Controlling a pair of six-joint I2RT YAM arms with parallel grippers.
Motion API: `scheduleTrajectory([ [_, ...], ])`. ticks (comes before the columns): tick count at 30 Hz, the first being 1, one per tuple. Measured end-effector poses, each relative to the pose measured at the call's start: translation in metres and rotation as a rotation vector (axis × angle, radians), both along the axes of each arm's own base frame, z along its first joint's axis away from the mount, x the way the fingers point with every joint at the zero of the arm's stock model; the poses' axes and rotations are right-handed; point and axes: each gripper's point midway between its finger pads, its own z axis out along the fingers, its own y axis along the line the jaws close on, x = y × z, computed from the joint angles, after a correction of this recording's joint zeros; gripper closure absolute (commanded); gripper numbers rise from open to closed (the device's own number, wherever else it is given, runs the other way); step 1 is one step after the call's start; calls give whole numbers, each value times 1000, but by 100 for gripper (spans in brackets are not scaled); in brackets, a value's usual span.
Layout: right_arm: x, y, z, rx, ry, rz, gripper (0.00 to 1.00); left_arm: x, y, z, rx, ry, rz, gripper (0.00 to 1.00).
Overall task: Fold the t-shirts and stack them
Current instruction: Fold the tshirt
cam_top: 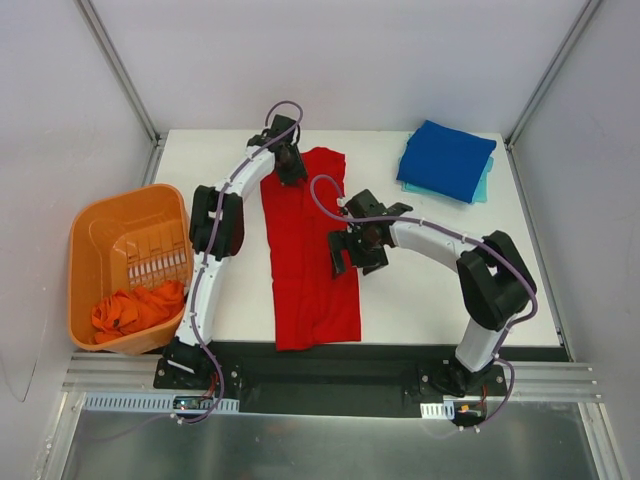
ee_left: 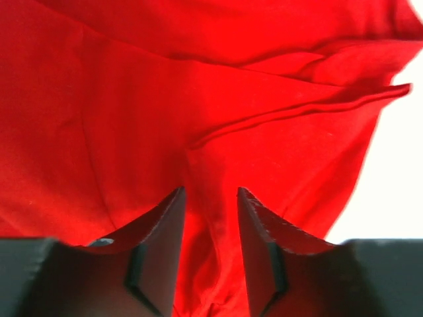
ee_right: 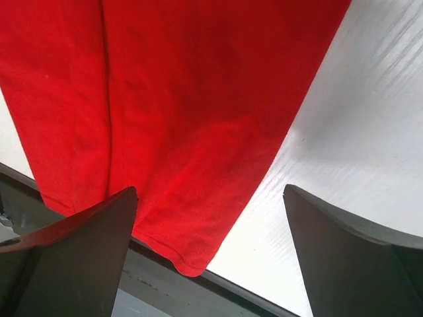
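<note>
I should close my left gripper, which straddles the inner part of the red t-shirt's slanting fold, then move it across and let go of the cloth at the t-shirt's outer edge (cam_top: 342, 189).
A bright red t-shirt (cam_top: 305, 270) lies as a long strip down the middle of the white table (cam_top: 430, 290). My left gripper (cam_top: 291, 170) sits low on the shirt's far left end. In the left wrist view its jaws (ee_left: 210, 191) stand a narrow gap apart, either side of a raised ridge of red cloth (ee_left: 132, 99). My right gripper (cam_top: 348, 255) hovers wide open over the shirt's right edge. The right wrist view shows this gripper (ee_right: 210, 191) above the red cloth (ee_right: 185, 79) and bare table. A folded royal blue t-shirt (cam_top: 447, 160) lies on a light teal one (cam_top: 483, 188) at the far right.
An orange plastic basket (cam_top: 95, 225) stands left of the table with a crumpled orange-red t-shirt (cam_top: 135, 310) in it. The red shirt's near hem reaches the table's dark front edge (ee_right: 277, 300). White walls close in the table at the back and sides.
</note>
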Motion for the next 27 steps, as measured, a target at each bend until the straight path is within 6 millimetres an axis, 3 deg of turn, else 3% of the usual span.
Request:
scheduleTrajectory([
  [2, -5, -1, -4, -5, 13, 2, 3, 0, 0, -6, 2, 12, 3, 83],
  [6, -11, -4, -5, -11, 18, 1, 3, 1, -1, -10, -1, 16, 7, 90],
  [11, -10, -6, 9, 6, -17, -8, 3, 3, -2, -7, -6, 5, 6, 100],
  [15, -8, -8, 19, 12, -57, -15, 3, 3, -3, -6, -8, 2, 3, 100],
  [21, -10, -21, 20, -29, -83, -34, 3, 1, -13, -5, -1, -13, -39, 100],
  [27, -14, -38, 16, -87, -102, -65, 3, -10, -45, -2, 26, -56, -146, 100],
])
